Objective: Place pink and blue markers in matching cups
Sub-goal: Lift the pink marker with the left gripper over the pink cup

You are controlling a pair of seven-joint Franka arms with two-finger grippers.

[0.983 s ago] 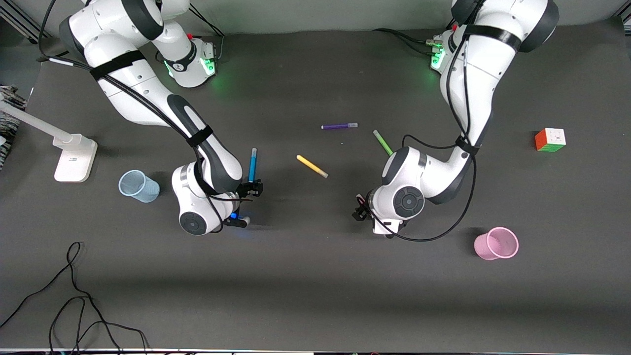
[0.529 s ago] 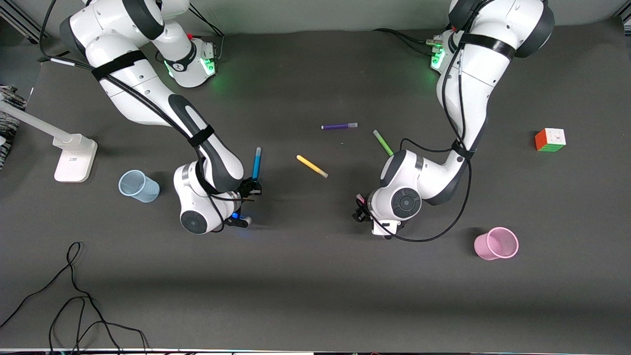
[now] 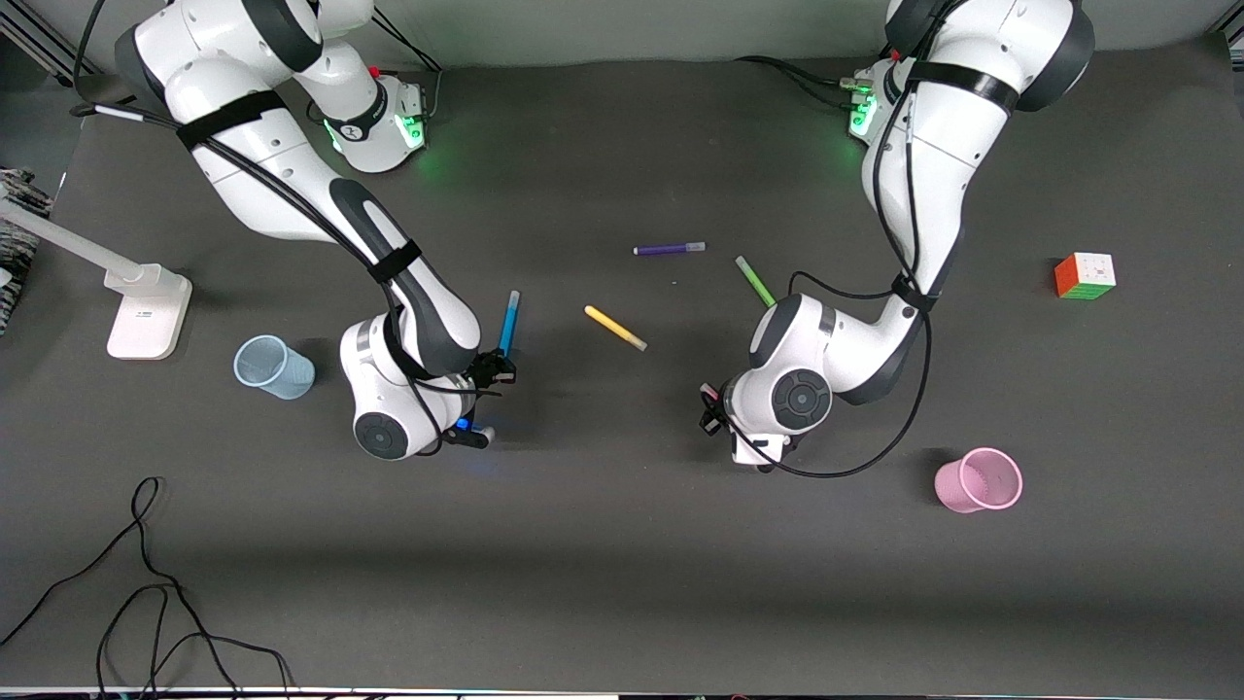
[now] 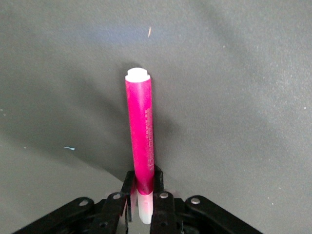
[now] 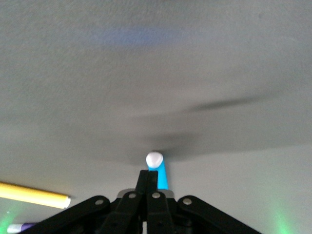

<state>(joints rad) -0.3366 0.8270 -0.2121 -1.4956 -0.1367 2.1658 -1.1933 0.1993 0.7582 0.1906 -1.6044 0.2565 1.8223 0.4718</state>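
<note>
Next, I open my right gripper and close it around the marker's body [image 3: 509, 326] before carrying it, because its fingers meet each other beside the blue marker.
My right gripper [image 3: 494, 367] is shut beside the blue marker [image 3: 507, 326], with nothing between its fingers. The marker slants away from the jaws on the table, with the right arm's wrist between it and the pale blue cup [image 3: 274, 367]. In the right wrist view the marker's white tip [image 5: 154, 159] shows just past the closed gripper [image 5: 152, 171]. My left gripper [image 3: 712, 406] is shut on the pink marker [image 4: 141, 131] near its pale cap, and the marker sticks out past the gripper [image 4: 144, 175] over bare table. Only a pink bit [image 3: 709, 392] of it shows in the front view. The pale pink cup [image 3: 980, 480] stands toward the left arm's end, nearer the front camera.
A yellow pen [image 3: 615, 328], a purple pen [image 3: 669, 249] and a green pen [image 3: 754, 280] lie mid-table between the arms. A colour cube [image 3: 1085, 276] sits toward the left arm's end. A white lamp base [image 3: 148, 311] and a black cable [image 3: 146, 583] are at the right arm's end.
The blue marker's upper end has swung slightly toward the left arm's end, but my right gripper isn't holding the marker. The left gripper has barely moved.
</note>
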